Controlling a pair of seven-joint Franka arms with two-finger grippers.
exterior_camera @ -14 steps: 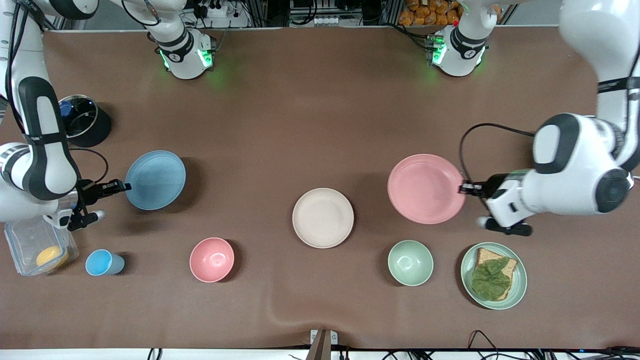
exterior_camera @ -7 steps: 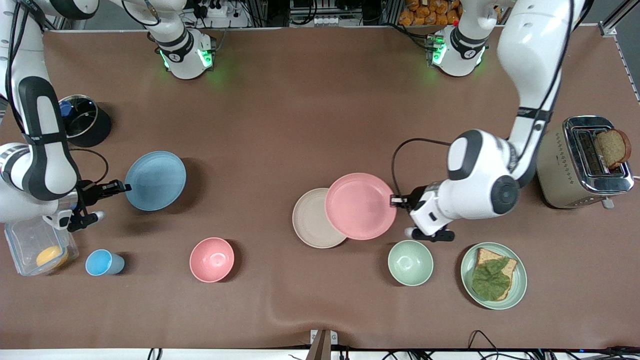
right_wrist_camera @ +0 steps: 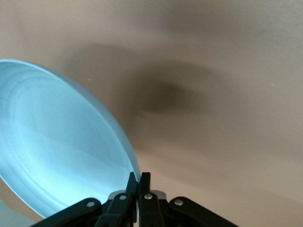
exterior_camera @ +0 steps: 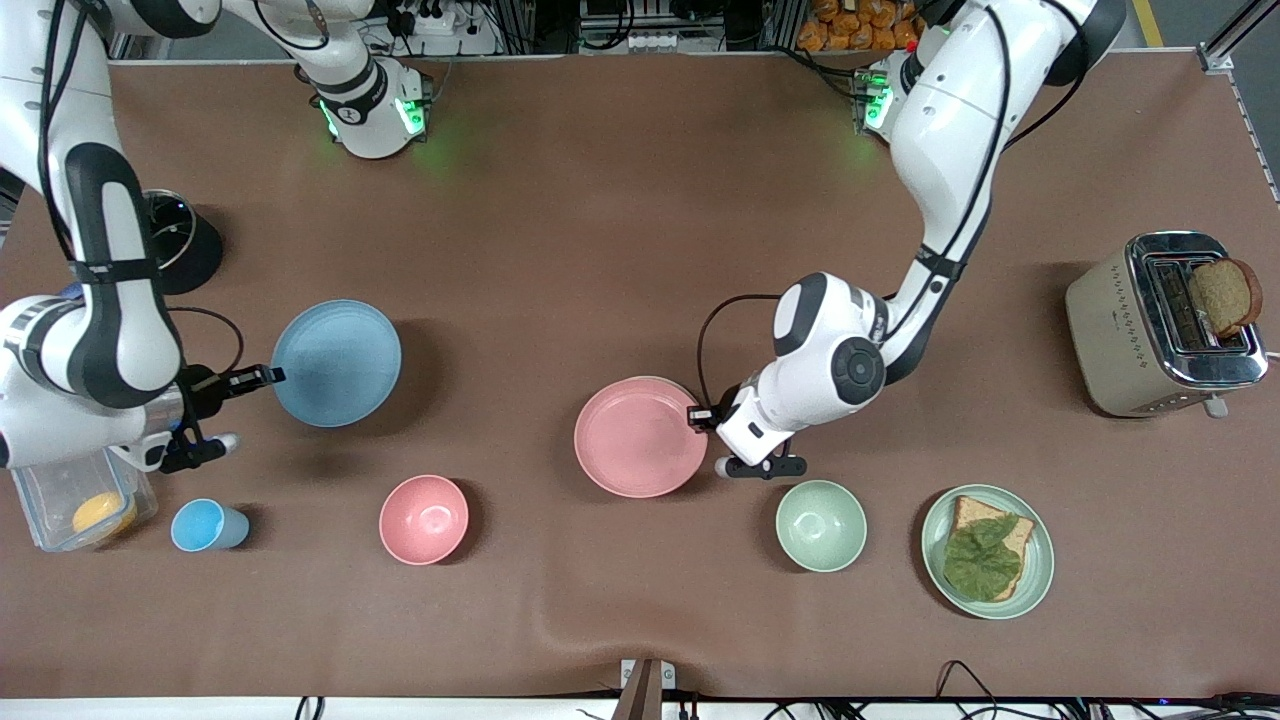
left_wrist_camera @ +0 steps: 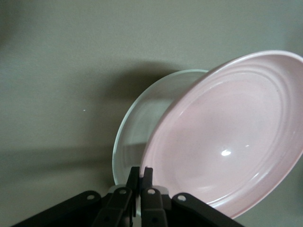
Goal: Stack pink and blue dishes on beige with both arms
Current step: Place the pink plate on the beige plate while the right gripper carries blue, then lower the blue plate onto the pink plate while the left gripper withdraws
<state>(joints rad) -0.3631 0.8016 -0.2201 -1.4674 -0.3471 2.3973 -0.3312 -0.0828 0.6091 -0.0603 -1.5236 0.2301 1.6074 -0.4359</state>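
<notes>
My right gripper has the light blue plate. It will release it on top of the pale pink plate (exterior_camera: 641,437).
The pale pink plate (exterior_camera: 640,437) hangs over the middle of the table, and my left gripper (exterior_camera: 698,415) is shut on its rim. It covers the beige plate in the front view. In the left wrist view the pink plate (left_wrist_camera: 227,137) sits tilted over the beige plate (left_wrist_camera: 142,127), part of which shows beneath it, with my left gripper (left_wrist_camera: 140,172) clamped on the pink rim. The light blue plate (exterior_camera: 337,363) is toward the right arm's end, and my right gripper (exterior_camera: 265,377) is shut on its edge. In the right wrist view, my right gripper (right_wrist_camera: 138,182) pinches the rim of the blue plate (right_wrist_camera: 57,142).
A pink bowl (exterior_camera: 424,519), a blue cup (exterior_camera: 205,526) and a green bowl (exterior_camera: 821,525) stand nearer the camera. A green plate (exterior_camera: 1043,545) holds toast and a leaf. A toaster (exterior_camera: 1150,330), a clear box (exterior_camera: 60,490) and a black pot (exterior_camera: 180,245) sit at the table's ends.
The left arm carried the pink plate from its end of the table to over the beige plate, covering it. The right gripper shifted the blue plate slightly toward the middle.
</notes>
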